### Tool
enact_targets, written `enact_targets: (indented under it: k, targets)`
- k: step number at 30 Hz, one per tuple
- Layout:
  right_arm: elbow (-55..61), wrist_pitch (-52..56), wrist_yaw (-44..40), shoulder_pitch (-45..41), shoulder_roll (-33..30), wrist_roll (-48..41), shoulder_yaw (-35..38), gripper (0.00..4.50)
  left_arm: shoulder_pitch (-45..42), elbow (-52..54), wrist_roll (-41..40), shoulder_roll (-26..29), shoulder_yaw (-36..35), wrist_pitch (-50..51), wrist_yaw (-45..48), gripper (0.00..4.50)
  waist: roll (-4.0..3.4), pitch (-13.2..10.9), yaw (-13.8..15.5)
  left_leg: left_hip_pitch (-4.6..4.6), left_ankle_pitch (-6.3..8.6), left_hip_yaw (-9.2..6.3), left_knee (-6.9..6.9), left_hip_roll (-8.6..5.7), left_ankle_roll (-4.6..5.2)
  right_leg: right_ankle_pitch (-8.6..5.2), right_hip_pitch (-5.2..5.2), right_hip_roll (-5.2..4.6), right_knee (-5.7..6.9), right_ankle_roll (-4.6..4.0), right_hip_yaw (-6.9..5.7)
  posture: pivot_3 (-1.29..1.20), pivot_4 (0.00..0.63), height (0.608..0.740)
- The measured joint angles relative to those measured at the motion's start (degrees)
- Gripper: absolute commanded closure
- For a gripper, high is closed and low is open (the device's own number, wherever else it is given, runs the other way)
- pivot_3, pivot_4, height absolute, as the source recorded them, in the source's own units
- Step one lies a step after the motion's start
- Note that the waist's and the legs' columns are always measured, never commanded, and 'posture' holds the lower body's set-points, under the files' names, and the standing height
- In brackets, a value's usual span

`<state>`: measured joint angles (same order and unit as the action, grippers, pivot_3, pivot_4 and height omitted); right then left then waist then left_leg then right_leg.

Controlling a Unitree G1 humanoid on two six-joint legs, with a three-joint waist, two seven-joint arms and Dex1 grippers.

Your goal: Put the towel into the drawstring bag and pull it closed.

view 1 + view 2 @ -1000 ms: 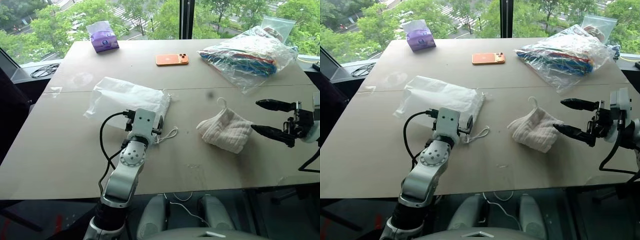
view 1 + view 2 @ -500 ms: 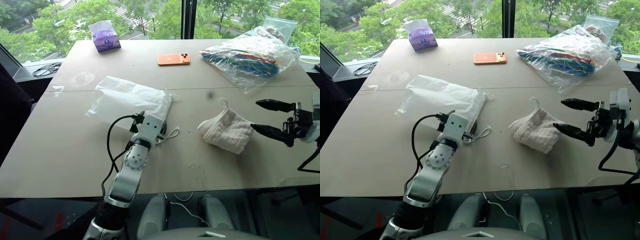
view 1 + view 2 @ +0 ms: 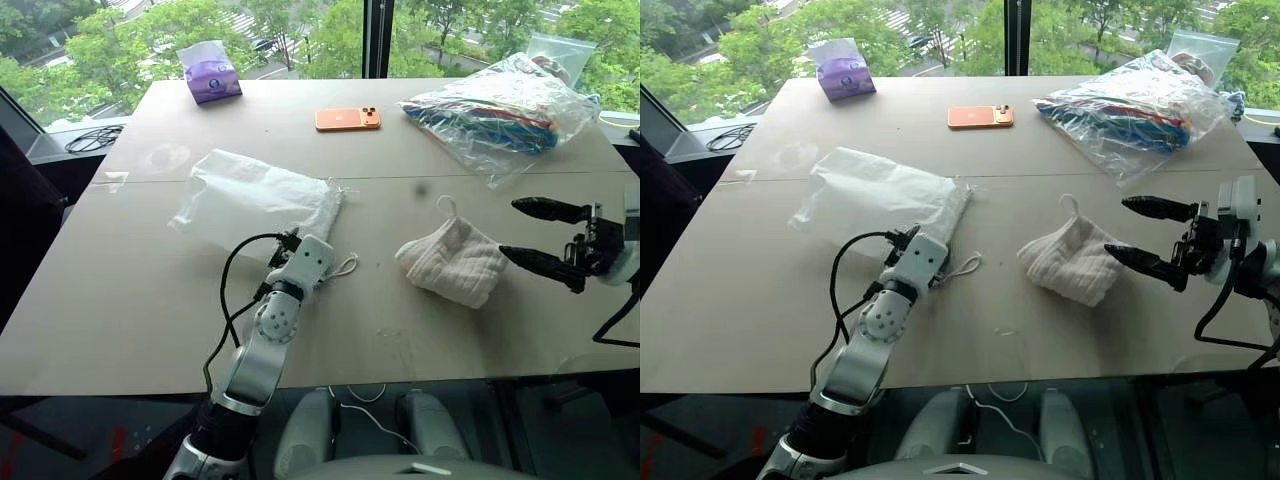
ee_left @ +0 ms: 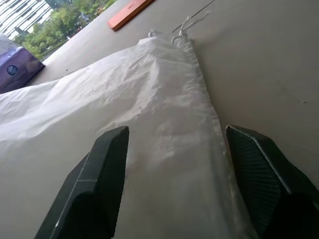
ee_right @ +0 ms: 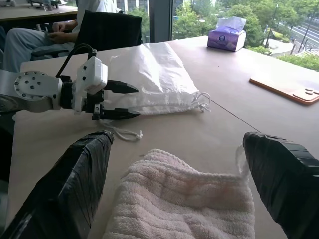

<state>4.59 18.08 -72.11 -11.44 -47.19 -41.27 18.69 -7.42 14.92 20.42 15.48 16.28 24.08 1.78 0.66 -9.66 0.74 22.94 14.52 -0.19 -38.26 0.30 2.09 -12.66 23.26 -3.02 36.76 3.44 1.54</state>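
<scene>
The opening of the drawstring bag is lying flat shut. Next, my left gripper pinches the upper layer at the bag's rim (image 4: 205,159) and lifts it before the towel goes in.
The drawstring bag (image 3: 255,195) lies flat on the table's left half, its mouth and white cords (image 3: 343,267) turned toward the middle. My left gripper (image 5: 134,102) sits level at the bag's near mouth corner. Its fingers (image 4: 102,169) stand apart, one on either side of the bag's fabric, not pressed together. The towel (image 3: 450,262) lies crumpled right of centre, its thin loop pointing away from me. My right gripper (image 3: 510,230) hovers just right of the towel, open and holding nothing, fingertips pointing at it.
At the far side lie an orange phone (image 3: 347,119), a purple tissue pack (image 3: 209,75) and a big clear plastic bag with colourful contents (image 3: 500,110). In the right wrist view, a person (image 5: 30,35) sits beyond the table's left side.
My left wrist has rolled and the hand has edged right, closer to the bag's mouth corner. The right gripper and the towel have not moved.
</scene>
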Motion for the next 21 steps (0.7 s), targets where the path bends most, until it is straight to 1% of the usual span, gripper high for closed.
enact_targets:
  k: [1,3,4,12,17,19,21]
  targets:
    - [0.01,-0.04,0.01,0.0,0.05,0.08,0.0,0.0,-0.01,0.0,0.23,-0.13,-0.02,-0.04,-0.11,3.01,0.0,0.0,0.0,0.0,0.0,0.0,0.0,0.0,0.0,0.0,0.0,0.0,0.0,0.0,0.0,0.0,0.15,0.74]
    - [0.04,-0.1,0.02,0.0,0.21,0.17,0.0,0.0,0.0,0.0,0.38,-0.52,-0.17,-0.3,-0.3,4.1,0.0,0.0,0.01,0.0,0.0,-0.01,0.0,0.0,0.0,0.0,0.0,-0.01,0.0,0.0,-0.01,0.0,0.15,0.74]
    - [0.04,-0.13,0.04,0.0,0.26,0.21,0.0,0.0,0.0,0.0,0.41,-0.75,-0.28,-0.3,-0.31,4.49,0.0,0.0,0.01,0.0,0.0,-0.01,0.0,0.0,0.0,0.0,0.0,-0.01,0.0,0.0,-0.01,0.0,0.15,0.74]
    - [0.04,-0.63,0.23,-0.03,0.69,0.29,0.0,0.0,0.39,0.04,0.59,-1.39,-2.27,-1.37,-0.11,4.49,-0.01,0.01,0.0,0.0,0.0,-0.01,0.0,0.0,0.0,0.0,0.0,-0.03,0.0,0.0,-0.02,0.0,0.15,0.74]
    - [0.04,-0.72,0.77,-0.04,1.19,0.33,0.0,0.0,0.48,0.29,-1.63,-1.07,-5.42,-2.74,1.86,4.49,-0.01,0.01,0.01,0.0,0.0,-0.01,0.0,0.0,0.0,0.0,0.0,-0.04,0.01,0.0,-0.03,0.0,0.15,0.74]
    - [0.04,-0.8,1.01,-0.05,1.5,0.36,-0.01,0.0,0.65,0.31,-2.8,-0.68,-5.91,-3.04,3.53,3.96,-0.01,0.01,0.01,0.0,0.0,-0.01,0.0,0.0,0.0,0.0,0.0,-0.04,0.0,0.0,-0.03,0.0,0.15,0.74]
    - [0.04,-0.87,1.26,-0.06,1.7,0.47,-0.02,0.0,1.79,1.94,-7.3,-0.53,-6.62,-3.23,8.51,3.28,-0.01,0.0,-0.01,0.0,0.0,0.0,0.0,0.01,0.0,0.0,0.0,-0.07,0.0,-0.01,-0.04,0.0,0.15,0.74]
